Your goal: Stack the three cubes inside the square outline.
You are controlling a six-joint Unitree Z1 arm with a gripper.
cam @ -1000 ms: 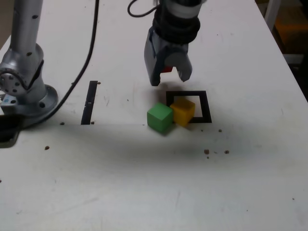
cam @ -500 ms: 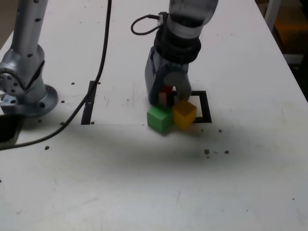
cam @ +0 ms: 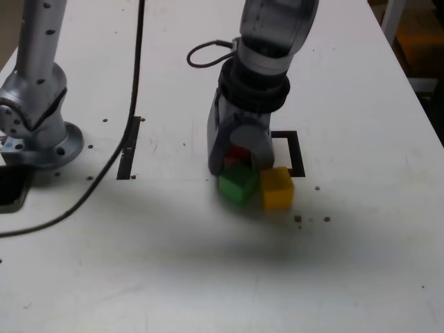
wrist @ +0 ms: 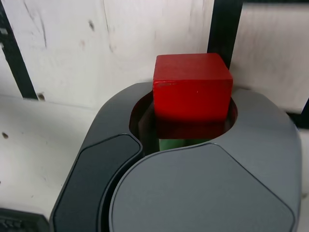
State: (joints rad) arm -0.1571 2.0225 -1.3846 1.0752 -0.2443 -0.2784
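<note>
Next, my gripper releases the red cube, now held low over the table, on the white middle of the square outline (cam: 267, 150) (wrist: 265, 77), at the spot behind the yellow cube.
My gripper (cam: 238, 157) is shut on the red cube (cam: 237, 153), low over the table. In the wrist view the red cube (wrist: 191, 92) sits between the grey fingers (wrist: 203, 188), with a sliver of the green cube (wrist: 176, 144) below it. The green cube (cam: 238, 184) lies just in front of the gripper and looks blurred. I cannot tell whether red and green touch. The yellow cube (cam: 277, 187) stands beside the green one on the exterior view's right, in front of the square outline (cam: 297, 154). No cube stands inside the outline, and the gripper hides part of it.
The arm's base (cam: 35, 118) stands at the exterior view's left, with a black cable (cam: 118, 156) trailing across the table. A straight black tape strip (cam: 129, 147) lies between base and gripper. Small dark specks (cam: 298, 218) dot the white table (cam: 208, 277).
The gripper has come down and toward the camera with the red cube. The green and yellow cubes have shifted toward the camera; the yellow one has left the outline.
</note>
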